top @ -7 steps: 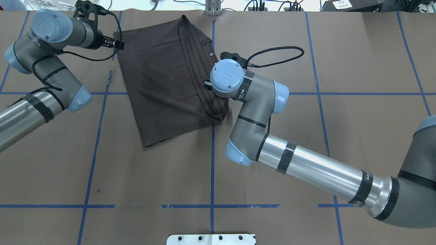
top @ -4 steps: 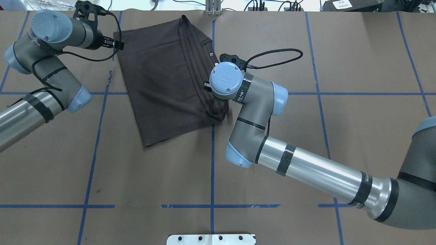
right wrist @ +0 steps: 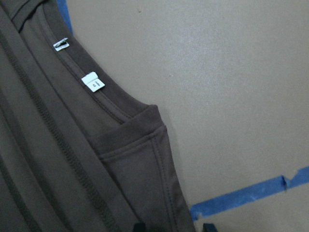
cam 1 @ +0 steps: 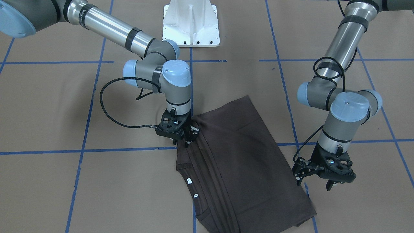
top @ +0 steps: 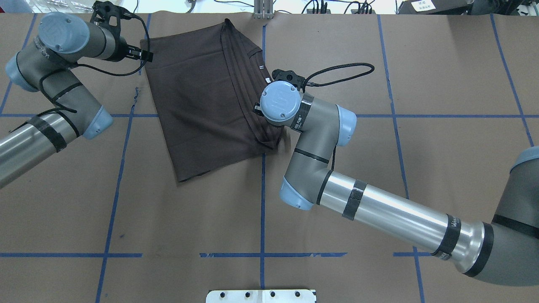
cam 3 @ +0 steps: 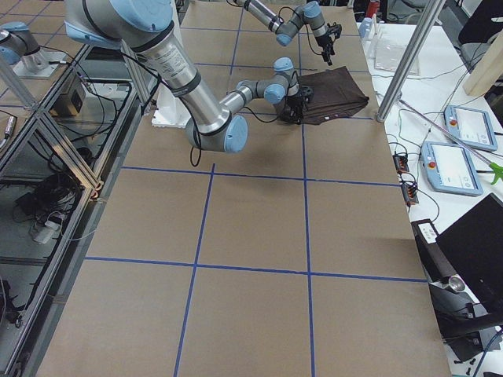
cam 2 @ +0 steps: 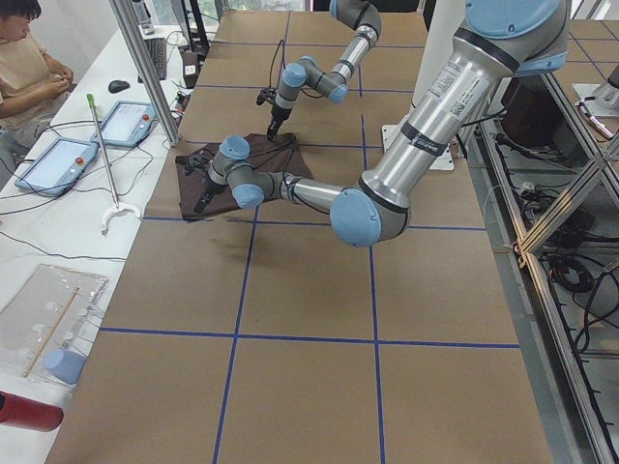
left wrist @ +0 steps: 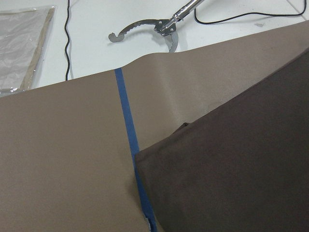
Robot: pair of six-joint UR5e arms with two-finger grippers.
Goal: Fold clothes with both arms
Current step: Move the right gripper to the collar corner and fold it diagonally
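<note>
I should let go of the dark brown T-shirt with my right gripper across the blue tape running from the white pedestal base [cam 1: 190,130]. The T-shirt lies folded at the table's far middle.
The dark brown T-shirt [top: 198,97] lies folded and flat at the far middle of the table, with stacked hems along its right edge. It also shows in the front view [cam 1: 245,168]. White neck tags [right wrist: 91,81] show at the collar. My right gripper [cam 1: 185,142] points down at the shirt's right edge near the collar. In the right wrist view its tips [right wrist: 174,227] stand apart, one over the fabric and one over the paper, and it is closing. My left gripper [cam 1: 312,181] is open and empty, hovering just beside the shirt's far-left corner [left wrist: 140,157].
The white pedestal base [cam 1: 190,22] stands at the robot's side of the table. Blue tape lines [top: 262,202] cross the brown paper cover. The table's far edge runs just beyond the shirt, with a metal grabber tool [left wrist: 159,29] past it. An operator [cam 2: 29,68] sits at that side.
My right wrist has shifted slightly back toward the robot at the shirt's right edge. The shirt and the left arm have not moved.
</note>
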